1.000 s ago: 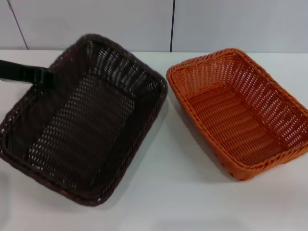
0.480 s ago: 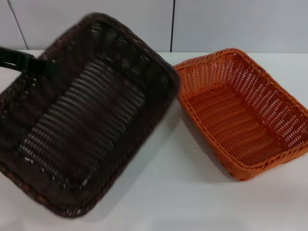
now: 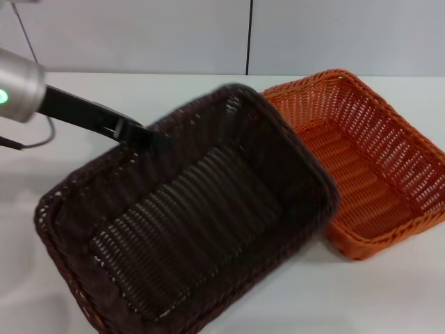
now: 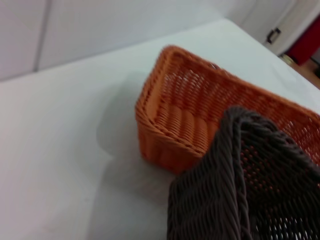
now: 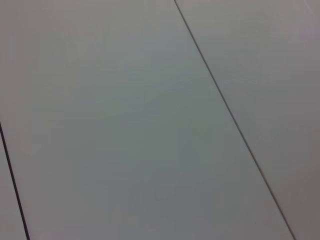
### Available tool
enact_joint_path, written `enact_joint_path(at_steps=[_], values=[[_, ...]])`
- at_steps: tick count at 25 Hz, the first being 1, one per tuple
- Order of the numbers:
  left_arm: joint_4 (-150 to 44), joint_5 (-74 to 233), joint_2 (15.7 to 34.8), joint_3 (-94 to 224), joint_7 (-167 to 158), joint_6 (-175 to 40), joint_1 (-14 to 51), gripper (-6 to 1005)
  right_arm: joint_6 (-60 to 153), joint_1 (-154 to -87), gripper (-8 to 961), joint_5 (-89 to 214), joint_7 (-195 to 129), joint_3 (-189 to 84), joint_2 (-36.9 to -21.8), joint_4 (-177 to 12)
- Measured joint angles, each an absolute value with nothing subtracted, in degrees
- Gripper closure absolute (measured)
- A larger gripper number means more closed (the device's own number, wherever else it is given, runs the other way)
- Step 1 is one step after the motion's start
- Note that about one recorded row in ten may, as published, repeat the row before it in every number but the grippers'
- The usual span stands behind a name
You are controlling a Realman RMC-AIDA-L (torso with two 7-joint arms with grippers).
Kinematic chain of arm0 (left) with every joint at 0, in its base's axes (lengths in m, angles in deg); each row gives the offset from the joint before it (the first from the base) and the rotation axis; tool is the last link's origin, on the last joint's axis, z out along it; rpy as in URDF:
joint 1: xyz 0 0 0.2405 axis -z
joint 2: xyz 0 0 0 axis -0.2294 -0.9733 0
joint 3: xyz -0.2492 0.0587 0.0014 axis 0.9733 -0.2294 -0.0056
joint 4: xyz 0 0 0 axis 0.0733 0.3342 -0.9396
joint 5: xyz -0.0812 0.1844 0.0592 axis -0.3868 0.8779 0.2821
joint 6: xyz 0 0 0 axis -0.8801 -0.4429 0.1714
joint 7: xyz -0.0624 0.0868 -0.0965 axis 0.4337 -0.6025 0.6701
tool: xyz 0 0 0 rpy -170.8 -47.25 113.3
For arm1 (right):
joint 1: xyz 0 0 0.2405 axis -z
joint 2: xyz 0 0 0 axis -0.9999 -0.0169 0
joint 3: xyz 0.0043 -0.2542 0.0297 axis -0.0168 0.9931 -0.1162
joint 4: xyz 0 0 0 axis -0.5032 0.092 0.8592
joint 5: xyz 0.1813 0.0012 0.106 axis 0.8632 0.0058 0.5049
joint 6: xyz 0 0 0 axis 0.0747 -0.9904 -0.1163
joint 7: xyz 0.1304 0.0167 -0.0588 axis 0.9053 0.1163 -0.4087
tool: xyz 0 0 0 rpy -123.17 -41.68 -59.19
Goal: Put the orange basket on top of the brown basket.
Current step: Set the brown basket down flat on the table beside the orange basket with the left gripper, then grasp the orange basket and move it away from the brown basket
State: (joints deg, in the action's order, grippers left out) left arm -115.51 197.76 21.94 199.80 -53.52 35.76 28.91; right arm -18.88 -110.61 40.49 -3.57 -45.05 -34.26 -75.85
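Note:
The brown basket, held tilted above the white table, will be let go by my left gripper on the white table [image 3: 261, 275] just in front of the orange basket.
My left gripper [image 3: 141, 132] is shut on the far-left rim of the brown basket [image 3: 195, 223] and holds it tilted above the white table [image 3: 389, 299]. The brown basket's right corner overlaps the left edge of the orange basket [image 3: 379, 160], which rests on the table at the right. In the left wrist view the brown basket's rim [image 4: 240, 190] hangs over the near corner of the orange basket [image 4: 180, 115]. The right gripper is out of view; the right wrist view shows only grey wall panels.
A grey panelled wall [image 3: 334, 35] runs behind the table. Bare table surface lies at the far left [image 3: 42, 167] and in front of the orange basket.
My left gripper has lifted the brown basket off the table and carried it right, from beside the orange basket to overlapping its left edge. The orange basket has not moved.

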Motion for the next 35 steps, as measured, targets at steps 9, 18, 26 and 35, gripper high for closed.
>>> enact_joint_path(at_steps=[9,18,26,35], values=[[-107.0,197.7,24.11,194.6,-54.2,30.9,33.8,793,-18.9,-109.6,128,40.4,-3.6,-45.0,-34.27,-76.1],[-106.2,198.2,27.82,194.4,-54.6,29.9,35.8,792,-18.9,-109.3,128,40.2,-3.6,-44.7,-34.26,-76.1],[-106.0,197.8,27.65,194.1,-54.9,34.1,35.2,792,-18.9,-108.9,128,39.8,-3.2,-44.4,-34.26,-75.9],[-106.2,196.2,27.8,197.1,-56.5,32.1,34.8,407,-18.1,-108.8,128,39.0,-2.1,-40.3,-33.49,-75.0]])
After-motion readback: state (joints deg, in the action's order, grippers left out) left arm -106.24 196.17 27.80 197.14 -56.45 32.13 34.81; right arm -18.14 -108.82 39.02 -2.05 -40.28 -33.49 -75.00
